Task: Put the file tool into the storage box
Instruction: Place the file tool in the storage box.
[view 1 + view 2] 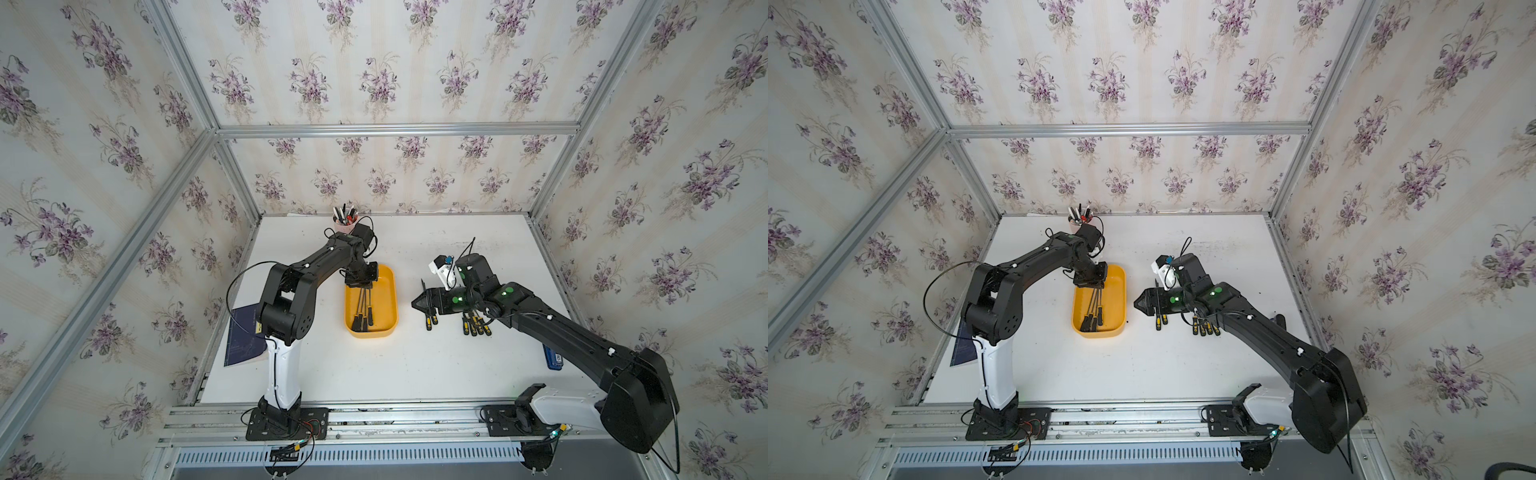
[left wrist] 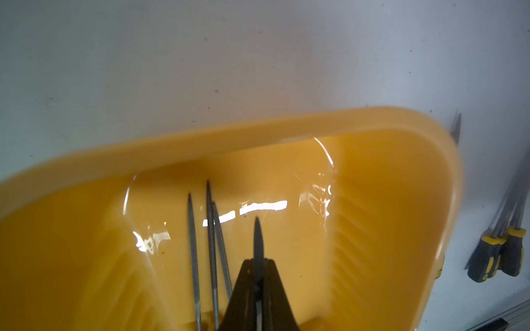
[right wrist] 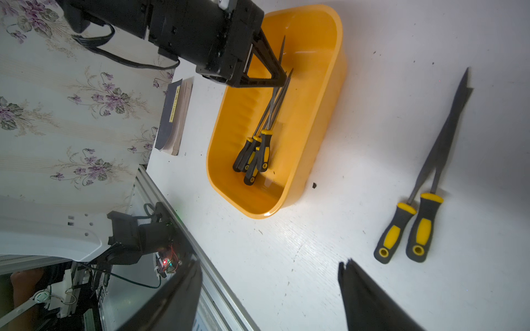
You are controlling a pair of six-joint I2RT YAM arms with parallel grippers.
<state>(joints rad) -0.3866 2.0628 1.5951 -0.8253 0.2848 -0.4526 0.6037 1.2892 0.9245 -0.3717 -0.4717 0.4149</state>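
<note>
I will release the file tool with my left gripper on the storage box's bottom beside the other files (image 1: 369, 308), toward my right gripper.
The yellow-orange storage box (image 1: 392, 299) (image 1: 1122, 299) (image 2: 229, 137) (image 3: 329, 100) sits mid-table in both top views. My left gripper (image 1: 360, 286) (image 1: 1090, 286) (image 2: 259, 262) (image 3: 283, 78) reaches into its far end, shut on the grey blade of a file tool (image 2: 257, 238), whose tip sticks out past the fingertips. Three more files (image 2: 212, 243) lie in the box beside it, black-and-yellow handles (image 3: 253, 156) toward the near end. My right gripper (image 1: 417, 304) (image 1: 1139, 304) (image 3: 269, 266) hovers open over bare table, right of the box, with two loose files (image 1: 431, 322) (image 3: 413, 226) beside it.
Several more files (image 1: 476, 326) lie on the table under my right forearm. A pink pen cup (image 1: 344, 226) stands at the back behind my left arm. A dark blue book (image 1: 243, 336) lies at the left edge, and a blue object (image 1: 552, 359) at the right edge.
</note>
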